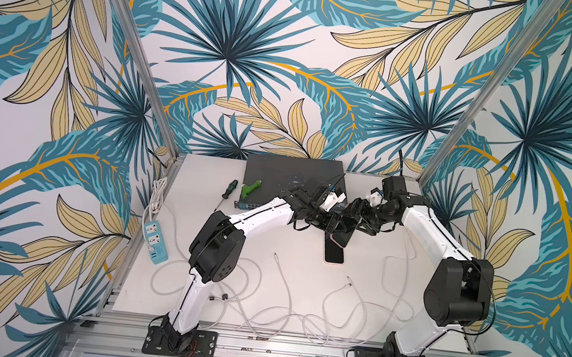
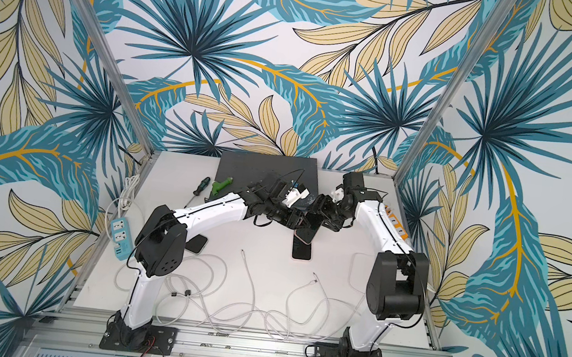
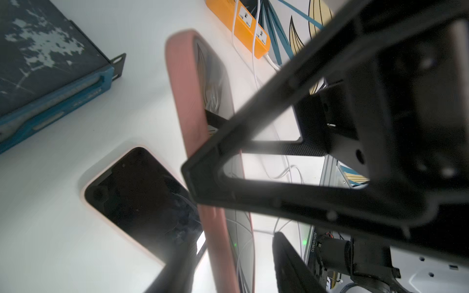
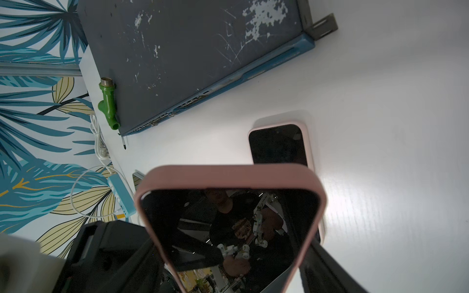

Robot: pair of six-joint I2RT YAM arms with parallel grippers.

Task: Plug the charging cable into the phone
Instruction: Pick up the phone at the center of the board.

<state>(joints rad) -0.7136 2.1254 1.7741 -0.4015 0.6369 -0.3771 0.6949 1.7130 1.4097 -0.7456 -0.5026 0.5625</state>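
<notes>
The raised phone has its long edges spanned by my right gripper, so my right gripper should hold the phone while my left gripper takes a long edge, front and back (image 4: 318, 214).
A phone in a pink case (image 4: 228, 182) hangs above the table's middle, my right gripper (image 4: 231, 243) shut on its long edges. The left gripper (image 3: 236, 243) is open, a finger on each side of that phone (image 3: 187, 101), front and back, with a gap showing at both. In both top views the two grippers (image 1: 341, 228) (image 2: 303, 223) meet over the phone. A second pink-cased phone (image 1: 334, 251) (image 4: 278, 144) lies flat just below. White charging cables lie loose at the front, with free plug ends (image 1: 275, 255) (image 1: 349, 278) on the table, touched by neither gripper.
A dark network switch (image 1: 291, 180) sits at the back, with a green pipe fitting (image 1: 251, 188) on top at its left end and a screwdriver (image 1: 229, 189) to its left. A blue power strip (image 1: 156, 242) lies at the left edge, an orange one (image 2: 394, 219) at the right. A dark phone (image 2: 198, 244) lies under the left arm's elbow.
</notes>
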